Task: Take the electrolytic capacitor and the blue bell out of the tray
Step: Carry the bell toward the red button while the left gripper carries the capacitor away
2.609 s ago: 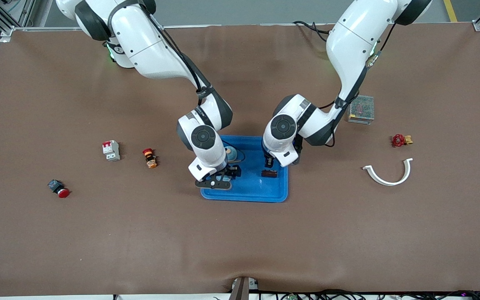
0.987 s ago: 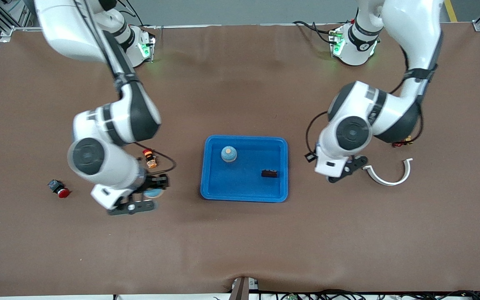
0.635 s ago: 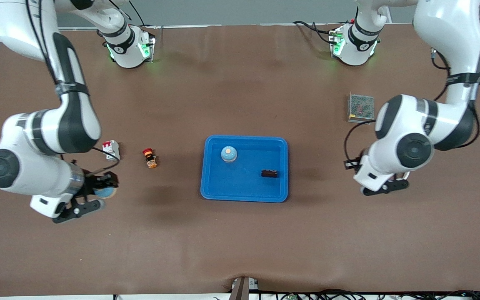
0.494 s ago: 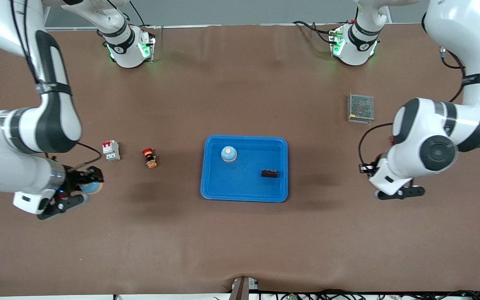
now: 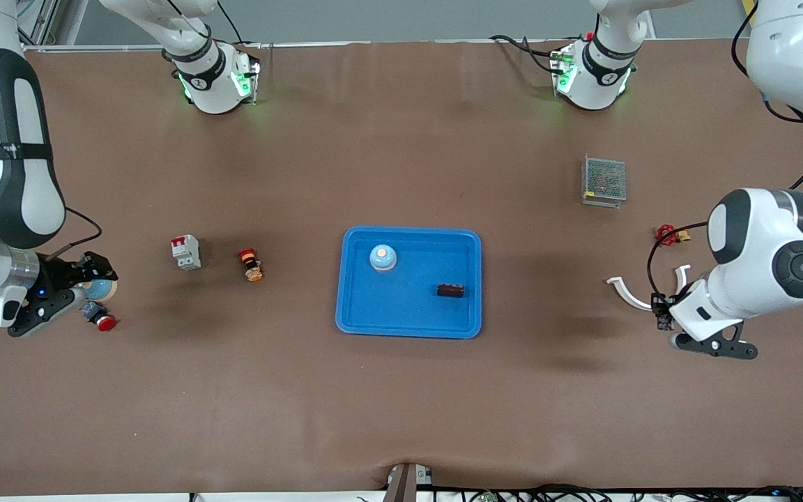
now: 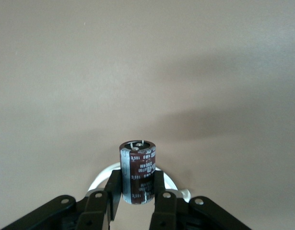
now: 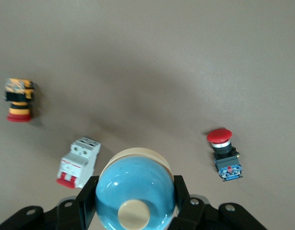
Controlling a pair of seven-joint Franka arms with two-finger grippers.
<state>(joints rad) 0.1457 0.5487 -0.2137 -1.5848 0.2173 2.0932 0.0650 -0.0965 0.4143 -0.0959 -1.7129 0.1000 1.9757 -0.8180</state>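
Note:
I will set the blue bell on the table (image 5: pixel 134 277) between the white circuit breaker and the red push button using my right gripper.
The blue tray (image 5: pixel 408 310) lies mid-table. In it remain a blue bell (image 5: pixel 382 257) and a small dark block (image 5: pixel 450 290). My right gripper (image 5: pixel 91 282) hangs over the table at the right arm's end, above a red push button (image 5: pixel 98 317). It is shut on another blue bell (image 7: pixel 135 191) with a cream button on top. My left gripper (image 5: pixel 661 314) hangs at the left arm's end, just over a white curved clip (image 5: pixel 628 293). Its fingers (image 6: pixel 159 184) are shut on a dark brown electrolytic capacitor (image 6: pixel 137 170), held upright.
A white circuit breaker (image 5: pixel 186 252) and an orange-red button (image 5: pixel 251 265) lie between the tray and the right gripper. A metal mesh box (image 5: pixel 604 180) and a red valve (image 5: pixel 668 233) sit toward the left arm's end.
Both arms have swung away from the tray toward their own ends of the table, the right carrying the bell, the left carrying the capacitor. Nothing in the tray moved.

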